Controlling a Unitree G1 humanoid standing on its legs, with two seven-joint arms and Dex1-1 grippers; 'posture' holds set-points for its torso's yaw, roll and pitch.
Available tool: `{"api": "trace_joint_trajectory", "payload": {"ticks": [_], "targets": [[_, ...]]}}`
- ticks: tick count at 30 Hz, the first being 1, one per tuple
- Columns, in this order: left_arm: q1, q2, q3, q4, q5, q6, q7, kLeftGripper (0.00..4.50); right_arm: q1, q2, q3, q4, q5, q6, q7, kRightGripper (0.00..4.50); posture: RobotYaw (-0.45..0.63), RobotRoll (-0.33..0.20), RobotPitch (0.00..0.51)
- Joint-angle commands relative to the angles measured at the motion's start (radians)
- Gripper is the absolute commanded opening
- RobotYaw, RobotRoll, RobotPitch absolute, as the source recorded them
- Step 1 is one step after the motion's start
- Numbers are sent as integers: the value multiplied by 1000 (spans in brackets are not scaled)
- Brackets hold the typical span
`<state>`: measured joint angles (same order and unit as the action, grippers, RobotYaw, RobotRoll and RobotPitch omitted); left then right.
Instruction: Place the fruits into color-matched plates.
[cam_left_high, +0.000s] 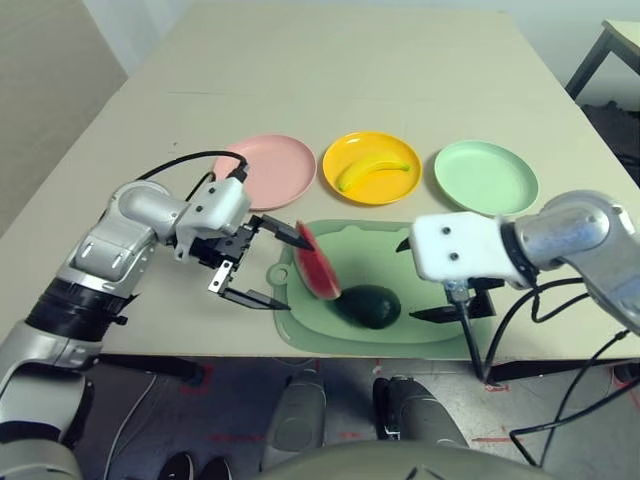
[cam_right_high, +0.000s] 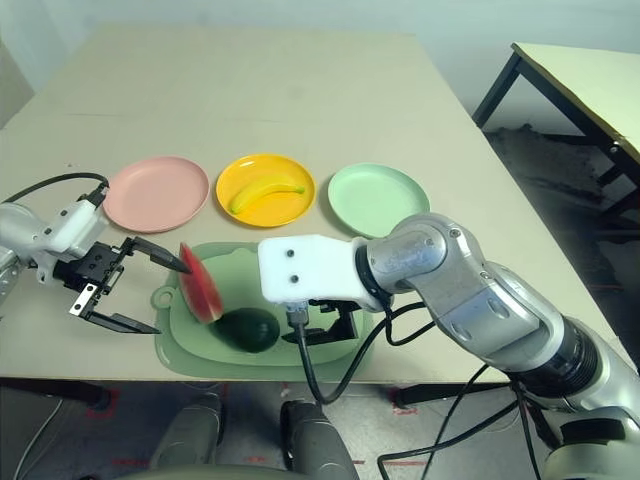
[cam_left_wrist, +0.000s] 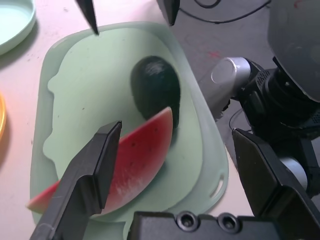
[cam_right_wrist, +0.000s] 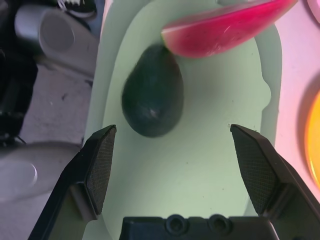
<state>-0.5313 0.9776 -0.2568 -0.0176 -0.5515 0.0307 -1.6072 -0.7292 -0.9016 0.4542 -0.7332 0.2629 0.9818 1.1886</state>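
Observation:
Next, I should move my right gripper to the dark green avocado and close it on the avocado's wide end (cam_left_high: 383, 307) (cam_right_wrist: 153, 106), away from the red watermelon wedge.
The red watermelon wedge (cam_left_high: 318, 265) stands on its rind at the left of the pale green mat (cam_left_high: 440, 335), just beside the dark green avocado (cam_left_high: 370, 306). My left gripper (cam_left_high: 286, 269) is open just left of the wedge, its far fingertip close to the wedge's top; the wedge (cam_left_wrist: 135, 162) lies partly between its fingers. My right gripper (cam_left_high: 420, 281) is open over the mat's right half, a short way right of the avocado (cam_right_wrist: 152, 97). The yellow banana (cam_left_high: 375, 172) lies in the yellow plate (cam_left_high: 352, 152). The pink plate (cam_left_high: 270, 170) and the mint green plate (cam_left_high: 486, 177) hold nothing.
The three plates stand in a row behind the mat, pink on the left, yellow in the middle, green on the right. The mat lies at the table's front edge (cam_left_high: 200, 352). Black cables hang from both arms.

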Motion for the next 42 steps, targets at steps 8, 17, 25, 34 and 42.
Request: {"api": "trace_joint_trajectory", "payload": {"ticks": [8, 17, 25, 34, 42], "targets": [[-3, 4, -3, -30, 29, 25, -7, 4500, -39, 74, 0, -21, 79, 179, -127, 4458, 198, 0, 158], [-25, 4, -16, -27, 34, 32, -7, 4500, 8, 98, 7, -15, 148, 106, -132, 4458, 193, 0, 163], [-18, 10, -8, -49, 27, 51, -7, 4500, 36, 38, 100, 20, 33, -121, -90, 4458, 202, 0, 162], [-9, 2, 1, -45, 35, 50, -7, 4500, 28, 39, 154, 120, -98, -302, -27, 4458, 207, 0, 160], [2, 11, 1, -43, 43, 41, -7, 4500, 64, 60, 169, 139, -139, -364, 23, 4458, 213, 0, 160]]}}
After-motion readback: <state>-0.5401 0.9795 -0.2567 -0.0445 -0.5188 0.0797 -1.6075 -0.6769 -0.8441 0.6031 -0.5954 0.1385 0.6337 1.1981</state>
